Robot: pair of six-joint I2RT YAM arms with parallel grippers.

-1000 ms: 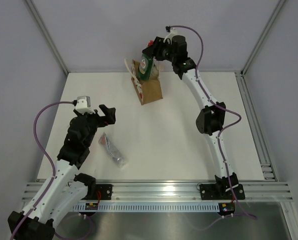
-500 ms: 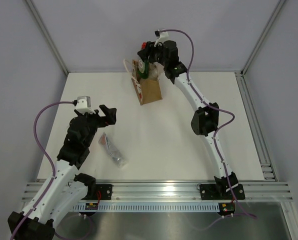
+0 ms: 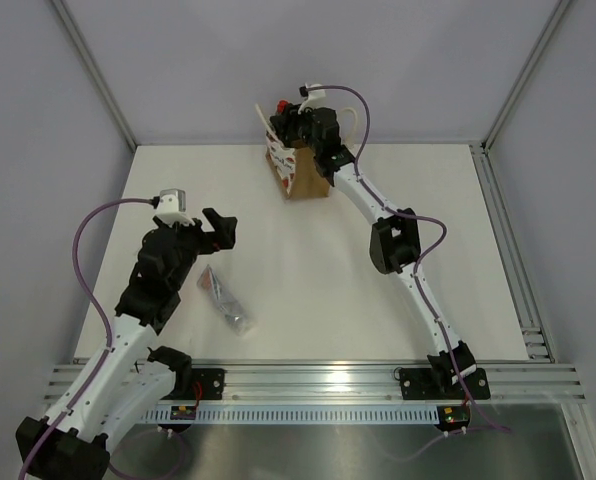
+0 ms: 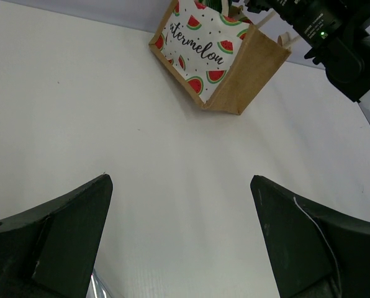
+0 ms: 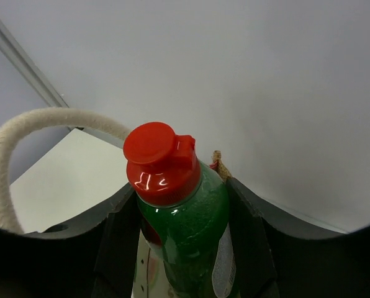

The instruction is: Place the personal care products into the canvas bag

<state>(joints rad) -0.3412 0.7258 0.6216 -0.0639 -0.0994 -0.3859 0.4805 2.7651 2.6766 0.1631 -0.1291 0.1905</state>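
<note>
My left gripper closes next on the middle of the silvery squeeze tube (image 3: 224, 298), so that it can then lift the tube toward the canvas bag.
The canvas bag (image 3: 311, 181) stands at the back of the table, its cream watermelon-print side (image 4: 200, 46) turned toward the left arm. My right gripper (image 3: 296, 123) hovers right over the bag's mouth, shut on the dark green bottle (image 5: 191, 236) with the red top (image 5: 162, 162). That top (image 3: 282, 107) pokes out beside a cream handle (image 5: 30, 127). The silvery squeeze tube (image 3: 228, 301) lies flat on the table near the left arm. My left gripper (image 3: 218, 229) (image 4: 180, 236) hangs open over bare table just beyond the tube, with nothing between its fingers.
The white tabletop (image 3: 308, 280) is bounded by an aluminium rail (image 3: 318, 378) at the near edge and metal frame posts (image 3: 93, 75) at the back corners. Grey walls close in on the back and sides.
The right arm has swung left with the green bottle and lowered it into the bag. The left arm and the tube have stayed put.
</note>
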